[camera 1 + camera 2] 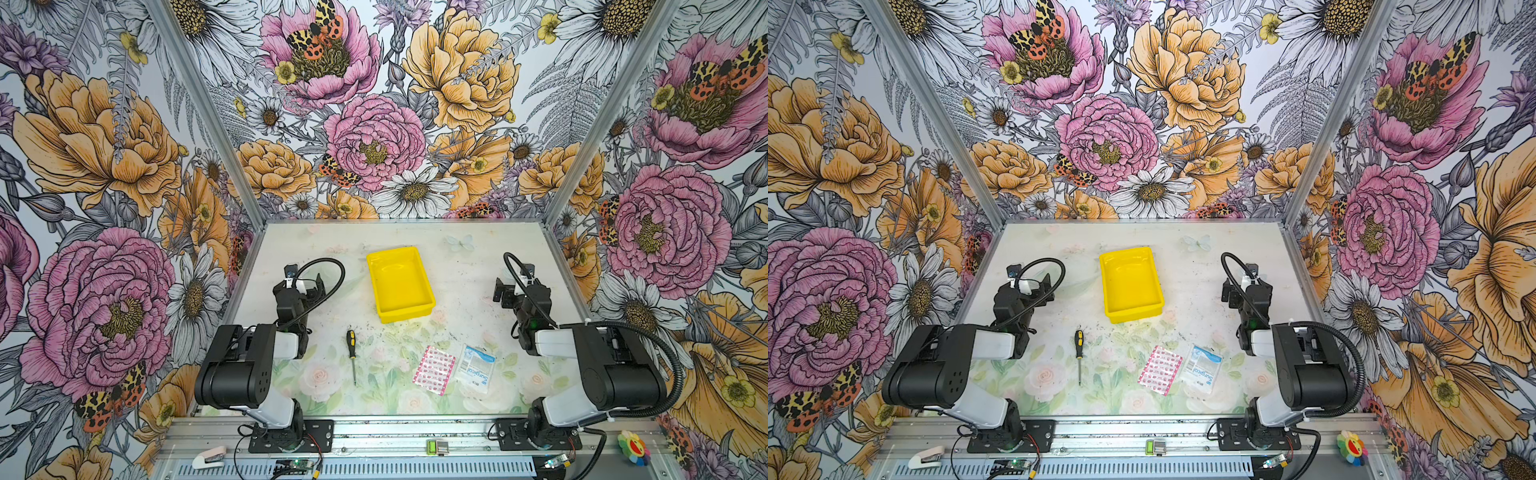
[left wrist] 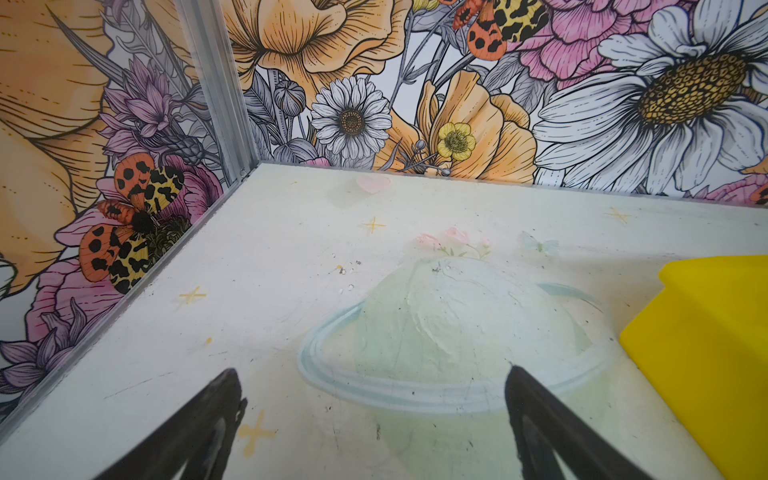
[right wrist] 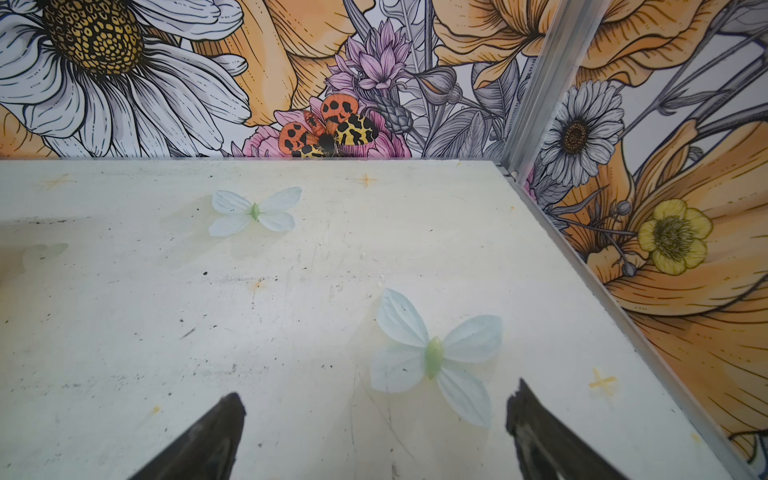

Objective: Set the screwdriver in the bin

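The robot's left gripper should next move to the screwdriver and close on the middle of its black-and-yellow handle (image 1: 351, 344).
The screwdriver (image 1: 351, 351) (image 1: 1079, 351), black-and-yellow handle away from me and thin shaft toward the front edge, lies on the table in both top views. The bin (image 1: 405, 313) (image 1: 1133, 314), a yellow tray, sits behind it near the table's middle with nothing in it; one corner of the bin (image 2: 706, 332) shows in the left wrist view. My left gripper (image 1: 306, 280) (image 1: 1034, 283) (image 2: 372, 370) hovers open to the left of the bin, behind the screwdriver and apart from it. My right gripper (image 1: 509, 284) (image 1: 1237, 286) (image 3: 376, 390) stands open at the right side over bare table.
A pink plaster sheet (image 1: 434, 370) and a white surgical packet (image 1: 476, 368) lie side by side at the front right of the screwdriver. Flowered walls close the table on three sides. A white stapler (image 1: 208, 459) and a colourful toy (image 1: 632, 446) rest on the front rail.
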Robot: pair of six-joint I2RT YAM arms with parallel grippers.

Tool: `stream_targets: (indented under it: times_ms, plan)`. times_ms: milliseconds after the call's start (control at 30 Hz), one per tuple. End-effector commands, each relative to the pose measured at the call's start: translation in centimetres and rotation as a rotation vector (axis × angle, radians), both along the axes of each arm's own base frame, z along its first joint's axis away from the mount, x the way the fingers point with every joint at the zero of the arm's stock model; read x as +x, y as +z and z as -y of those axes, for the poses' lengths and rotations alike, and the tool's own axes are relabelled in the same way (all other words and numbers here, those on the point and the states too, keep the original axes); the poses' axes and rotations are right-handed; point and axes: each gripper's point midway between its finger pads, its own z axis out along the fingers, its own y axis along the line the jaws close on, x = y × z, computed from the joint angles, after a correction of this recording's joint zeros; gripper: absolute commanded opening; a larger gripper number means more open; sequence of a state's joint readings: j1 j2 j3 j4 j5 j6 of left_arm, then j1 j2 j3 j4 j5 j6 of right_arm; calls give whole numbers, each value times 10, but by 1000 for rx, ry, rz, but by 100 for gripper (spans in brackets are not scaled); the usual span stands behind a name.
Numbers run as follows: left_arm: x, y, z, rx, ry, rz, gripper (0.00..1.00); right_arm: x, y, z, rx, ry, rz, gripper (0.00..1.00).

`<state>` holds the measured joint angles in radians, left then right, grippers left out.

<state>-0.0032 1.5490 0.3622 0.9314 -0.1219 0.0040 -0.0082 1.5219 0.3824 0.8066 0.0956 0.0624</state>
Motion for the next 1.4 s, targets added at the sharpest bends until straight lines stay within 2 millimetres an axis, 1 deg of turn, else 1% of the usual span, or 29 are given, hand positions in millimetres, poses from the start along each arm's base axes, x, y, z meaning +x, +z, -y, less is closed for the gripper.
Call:
stream_targets:
  times_ms: [0, 267, 367, 467, 533, 667, 733, 800, 833, 867, 967, 1067, 1133, 1200, 1300, 1367]
  plan:
    - [5, 7, 2, 6, -16, 17, 99, 8, 11, 0, 14, 4, 45, 100]
    - [5, 7, 1, 5, -12, 19, 99, 7, 12, 1, 14, 3, 50, 99]
    - [1, 10, -5, 7, 37, 36, 99, 7, 15, 8, 13, -43, 49, 99]
    - [-5, 17, -18, -1, 113, 57, 99, 7, 23, 16, 13, -96, 40, 100]
    - [-8, 24, -21, 1, 141, 59, 99, 6, 28, 14, 13, -89, 33, 100]
    - [-9, 33, -19, 15, 152, -4, 99, -2, 40, 12, 22, -87, 30, 99]
    - [-11, 33, -15, 32, 146, -55, 99, -7, 48, 15, 32, -116, 32, 99]
    - [-14, 34, -14, 61, 188, -109, 98, -14, 50, 19, 62, -164, -4, 99]
    - [-15, 35, -13, 61, 204, -126, 98, -15, 53, 18, 78, -173, -18, 100]
    - [-15, 37, -10, 52, 203, -145, 99, -18, 50, 15, 95, -179, -60, 100]
    - [-15, 40, 0, -2, 187, -214, 99, -24, 51, 3, 104, -181, -153, 100]
    - [-16, 37, 12, -61, 144, -301, 99, -30, 56, -12, 79, -162, -203, 100]
    - [-18, 37, 24, -98, 82, -322, 99, -34, 65, -27, 78, -121, -186, 99]
    - [-25, 40, 33, -140, 49, -323, 99, -39, 76, -44, 94, -69, -153, 99]
    - [-38, 45, 44, -195, 35, -326, 99, -46, 89, -68, 108, 18, -126, 100]
    - [-46, 44, 51, -263, 46, -356, 99, -50, 93, -83, 114, 83, -128, 99]
